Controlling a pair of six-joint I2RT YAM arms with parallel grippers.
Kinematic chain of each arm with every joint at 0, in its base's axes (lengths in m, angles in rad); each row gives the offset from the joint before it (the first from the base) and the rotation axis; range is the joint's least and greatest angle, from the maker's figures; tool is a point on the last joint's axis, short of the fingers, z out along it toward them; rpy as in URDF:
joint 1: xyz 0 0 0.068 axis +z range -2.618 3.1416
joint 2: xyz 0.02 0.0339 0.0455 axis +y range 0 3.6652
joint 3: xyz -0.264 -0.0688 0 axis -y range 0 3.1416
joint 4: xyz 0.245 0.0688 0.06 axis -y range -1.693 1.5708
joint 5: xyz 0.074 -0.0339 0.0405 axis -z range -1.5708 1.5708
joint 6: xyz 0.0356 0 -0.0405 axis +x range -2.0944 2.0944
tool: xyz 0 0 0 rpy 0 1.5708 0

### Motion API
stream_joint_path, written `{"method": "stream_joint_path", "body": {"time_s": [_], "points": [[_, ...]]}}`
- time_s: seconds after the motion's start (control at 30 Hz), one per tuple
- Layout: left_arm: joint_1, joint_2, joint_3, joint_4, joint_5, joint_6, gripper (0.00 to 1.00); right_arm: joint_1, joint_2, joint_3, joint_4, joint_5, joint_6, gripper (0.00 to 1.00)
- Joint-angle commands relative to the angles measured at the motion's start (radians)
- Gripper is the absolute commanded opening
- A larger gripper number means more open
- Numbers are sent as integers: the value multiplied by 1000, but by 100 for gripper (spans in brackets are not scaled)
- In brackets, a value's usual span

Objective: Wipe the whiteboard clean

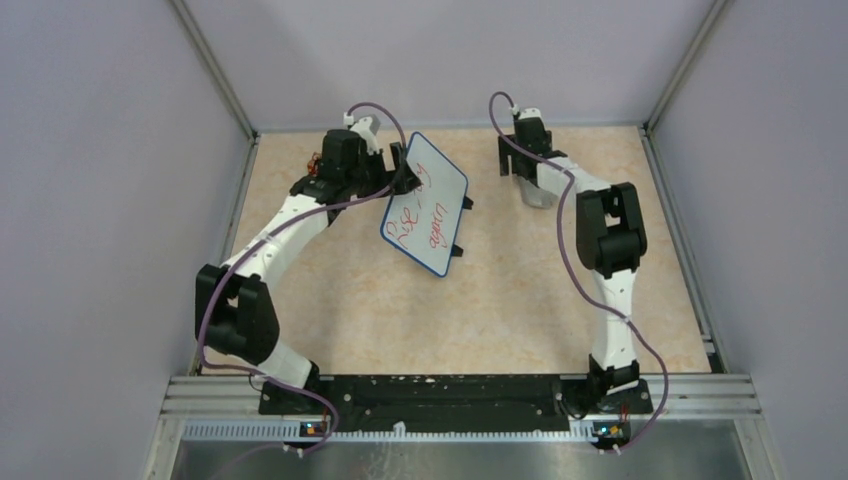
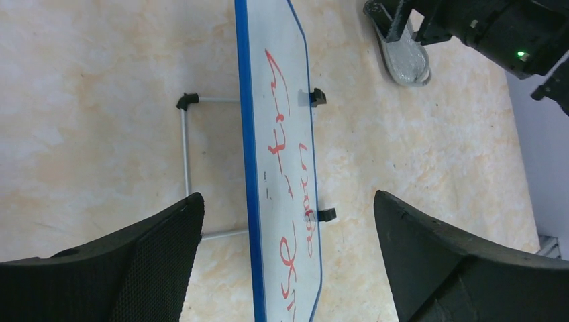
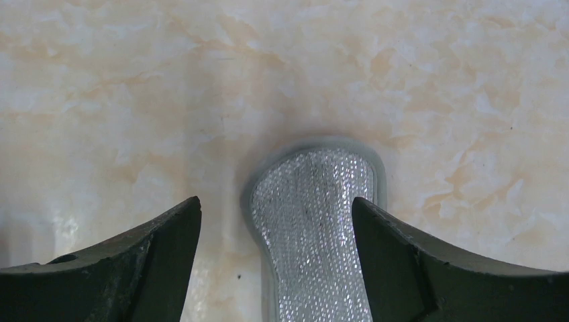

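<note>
Only the thin wire stand props the tilted whiteboard, so I should close my left gripper on its blue edge [image 2: 255, 245] before my right gripper wipes the handwriting.
The whiteboard [image 1: 425, 205] stands tilted on its feet at the back left of the table, blue-framed, with red handwriting on its face. In the left wrist view the whiteboard [image 2: 282, 168] runs edge-on between my fingers. My left gripper [image 1: 403, 172] [image 2: 288, 201] is open, its jaws wide on either side of the board's top edge and touching neither side. A grey glittery eraser pad [image 3: 312, 221] [image 1: 540, 196] lies flat at the back right. My right gripper [image 1: 533, 180] [image 3: 276, 201] is open just above it, jaws straddling the pad.
A thin wire stand [image 2: 184, 147] props the board from behind, and black feet [image 2: 318, 96] stick out at its front. The right arm [image 2: 496, 27] and the pad [image 2: 404, 57] show in the left wrist view. Grey walls enclose the marbled table [image 1: 520, 300].
</note>
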Motion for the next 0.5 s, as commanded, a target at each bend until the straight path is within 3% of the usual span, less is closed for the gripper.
{"method": "stream_joint_path", "body": {"time_s": [0.0,0.2,0.37,0.47], "points": [[0,-71,90,-15,-42,109,99,1,87,124,-82,61,-45,80],[-1,-58,77,-17,-49,196,99,11,130,157,-112,103,-52,76],[1,-50,49,-9,9,210,98,20,133,160,-117,118,-48,46],[9,-63,31,7,19,211,96,21,77,85,-30,106,-46,29]]}}
